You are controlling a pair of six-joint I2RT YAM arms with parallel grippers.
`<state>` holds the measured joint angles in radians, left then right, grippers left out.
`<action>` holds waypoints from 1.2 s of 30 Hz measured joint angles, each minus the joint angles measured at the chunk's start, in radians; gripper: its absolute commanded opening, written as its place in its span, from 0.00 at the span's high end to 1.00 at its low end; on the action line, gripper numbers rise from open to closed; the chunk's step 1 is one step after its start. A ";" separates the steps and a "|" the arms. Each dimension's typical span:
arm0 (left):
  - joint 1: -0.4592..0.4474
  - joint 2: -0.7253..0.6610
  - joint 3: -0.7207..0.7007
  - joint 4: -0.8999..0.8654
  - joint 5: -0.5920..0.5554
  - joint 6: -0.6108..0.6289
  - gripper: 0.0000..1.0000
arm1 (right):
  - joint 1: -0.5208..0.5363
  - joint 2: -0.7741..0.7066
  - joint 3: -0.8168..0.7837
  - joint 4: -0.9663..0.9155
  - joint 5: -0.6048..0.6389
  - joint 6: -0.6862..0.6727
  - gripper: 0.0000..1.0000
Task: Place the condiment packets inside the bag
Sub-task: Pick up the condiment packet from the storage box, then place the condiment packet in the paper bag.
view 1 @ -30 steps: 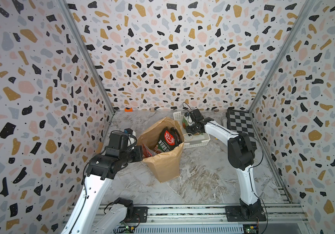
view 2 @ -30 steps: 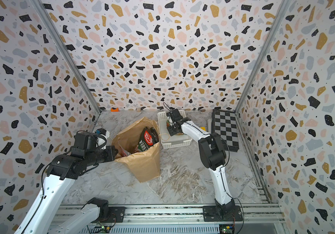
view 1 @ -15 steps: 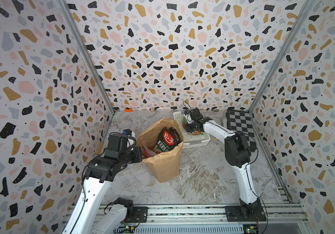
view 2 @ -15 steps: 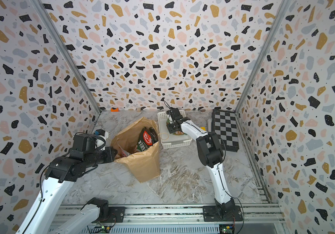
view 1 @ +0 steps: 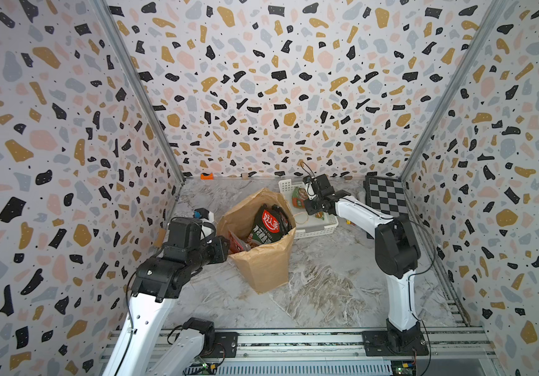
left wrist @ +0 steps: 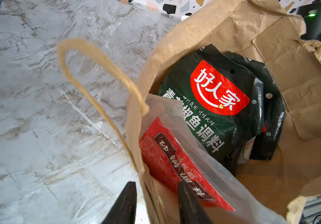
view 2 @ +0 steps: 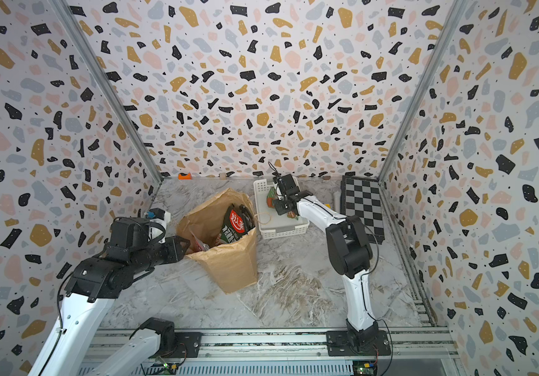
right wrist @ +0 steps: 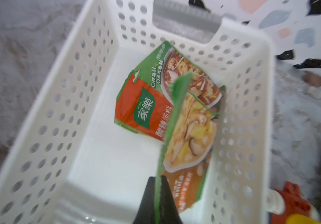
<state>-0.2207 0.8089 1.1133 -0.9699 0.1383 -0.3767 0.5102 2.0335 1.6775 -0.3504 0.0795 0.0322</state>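
The green packet, still in the white basket, will be let go by my right gripper between the red packet and the black-red packet (view 1: 248,236) in the paper bag.
The brown paper bag (view 1: 261,260) (view 2: 229,260) stands open at mid-table. A black-red packet (left wrist: 219,91) and a red packet in clear film (left wrist: 167,155) stick out of the bag (left wrist: 301,97). My left gripper (left wrist: 155,190) is open at the bag's near rim, with the paper wall between its fingers, one outside and one inside against the red packet. My right gripper (right wrist: 157,180) is in the white basket (right wrist: 58,116), shut on the edge of a green packet with a soup photo (right wrist: 188,131). Another green-and-red packet (right wrist: 142,104) lies under it.
The basket (view 1: 313,229) sits behind the bag to the right, with the bag's handle hanging over it. A checkerboard (view 1: 387,197) lies at the back right. A yellow-red toy (right wrist: 295,205) sits beside the basket.
My left jaws have opened at the bag's rim. My right jaws have closed on the edge of the green packet in the basket.
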 measured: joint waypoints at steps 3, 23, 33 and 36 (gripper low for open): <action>0.000 -0.018 0.002 -0.007 -0.011 -0.001 0.45 | -0.001 -0.158 -0.055 0.003 -0.018 -0.011 1.00; 0.000 -0.213 0.016 -0.076 -0.126 -0.005 0.09 | 0.251 -0.603 0.063 -0.173 -0.319 -0.022 1.00; 0.000 -0.228 -0.001 -0.079 -0.150 -0.004 0.05 | 0.405 -0.441 0.137 -0.201 -0.451 0.038 1.00; 0.000 -0.230 -0.001 -0.081 -0.161 0.000 0.03 | 0.449 -0.367 0.139 -0.238 -0.430 0.043 1.00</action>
<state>-0.2207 0.5789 1.1122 -1.0508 -0.0231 -0.3771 0.9592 1.6669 1.8164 -0.5880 -0.3504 0.0753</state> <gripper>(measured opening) 0.963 0.024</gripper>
